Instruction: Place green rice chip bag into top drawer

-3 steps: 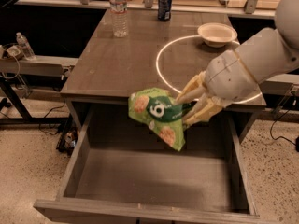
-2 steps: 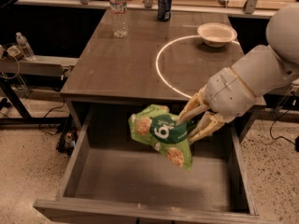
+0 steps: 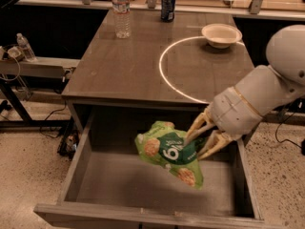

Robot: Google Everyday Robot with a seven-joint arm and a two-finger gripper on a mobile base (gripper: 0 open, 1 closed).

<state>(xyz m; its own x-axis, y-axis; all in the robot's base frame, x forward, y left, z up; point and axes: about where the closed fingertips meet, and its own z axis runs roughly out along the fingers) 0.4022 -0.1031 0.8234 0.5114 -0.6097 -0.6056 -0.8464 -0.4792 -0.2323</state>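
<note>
The robot's gripper should release the green rice chip bag on the flat bottom near the middle of the open top drawer [image 3: 167, 155].
The green rice chip bag [image 3: 169, 150] is light green with a dark-green oval label and pictures of tan rice cakes. It hangs tilted inside the open top drawer [image 3: 143, 187], a little above the drawer's flat bottom, right of centre. My gripper [image 3: 196, 144] comes in from the right and is shut on the bag's right edge, its tan fingers [image 3: 200, 126] pinching the bag. The white arm reaches over the drawer's right wall.
On the grey-brown table top [image 3: 128, 66] stand a water bottle [image 3: 121, 11], a dark can [image 3: 167, 4] and a white bowl [image 3: 221, 34]. A white circle [image 3: 164, 63] is marked on the top. A side bench [image 3: 33, 66] with a small bottle stands at the left.
My gripper has moved down and towards the front with the bag, from the table's front edge to inside the drawer. The bag hangs lower now.
</note>
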